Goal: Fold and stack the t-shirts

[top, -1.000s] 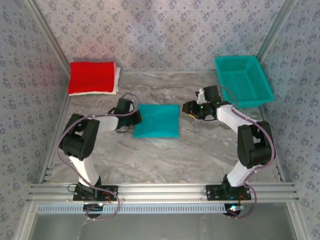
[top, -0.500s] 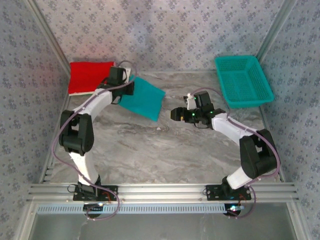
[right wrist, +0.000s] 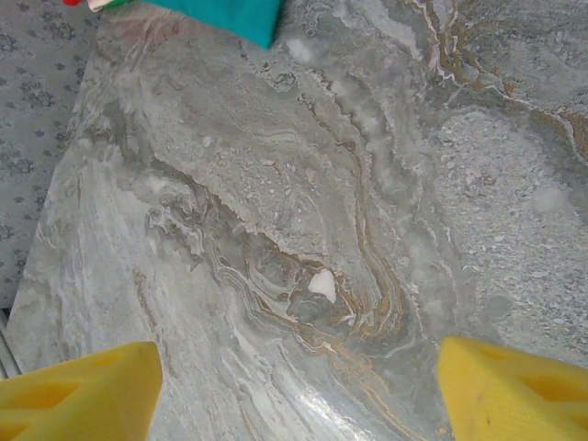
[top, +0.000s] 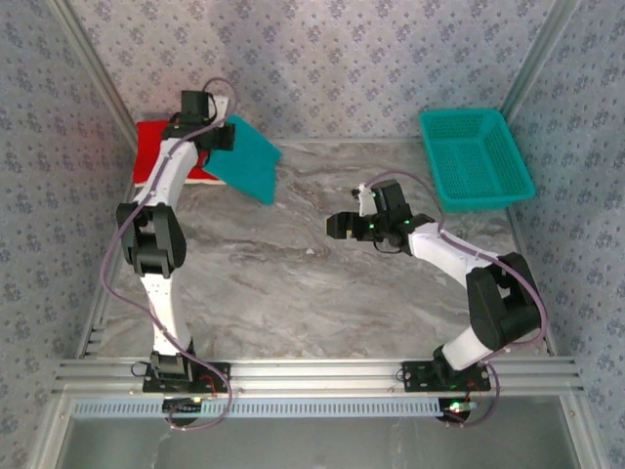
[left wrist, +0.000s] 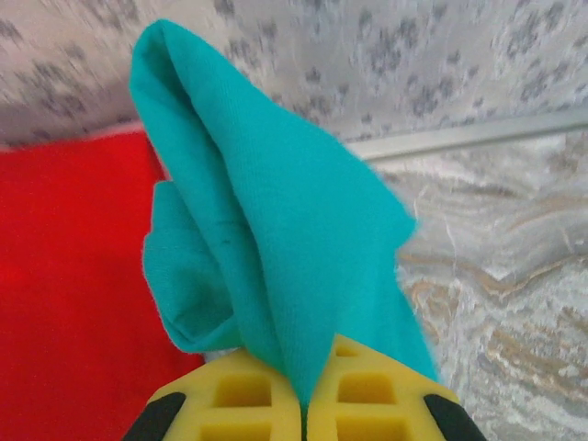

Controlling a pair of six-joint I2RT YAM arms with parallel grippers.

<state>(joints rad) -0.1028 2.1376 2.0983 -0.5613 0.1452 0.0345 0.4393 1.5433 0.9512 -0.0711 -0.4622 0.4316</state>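
Observation:
Next, I release the teal t-shirt from my left gripper squarely on top of the folded red t-shirt (top: 188, 150) by the back wall.
A folded teal t-shirt (top: 246, 161) hangs at the back left, partly over the folded red t-shirt (top: 152, 149). My left gripper (top: 212, 137) is shut on its edge. In the left wrist view the yellow jaws of that gripper (left wrist: 303, 397) pinch the teal cloth (left wrist: 276, 230), with the red shirt (left wrist: 64, 276) underneath on the left. My right gripper (top: 338, 225) hovers over the bare middle of the table. It stands open (right wrist: 299, 395) with nothing between its fingers, and a corner of the teal shirt (right wrist: 234, 14) shows far ahead of it.
A teal plastic mesh basket (top: 476, 156) stands at the back right. Patterned walls close in the table (top: 322, 293) at the back and on both sides. The marble top between the arms is bare.
My left arm has carried the teal t-shirt from the table's middle to the back left, over the red shirt. My right gripper has opened wider and shifted a little left.

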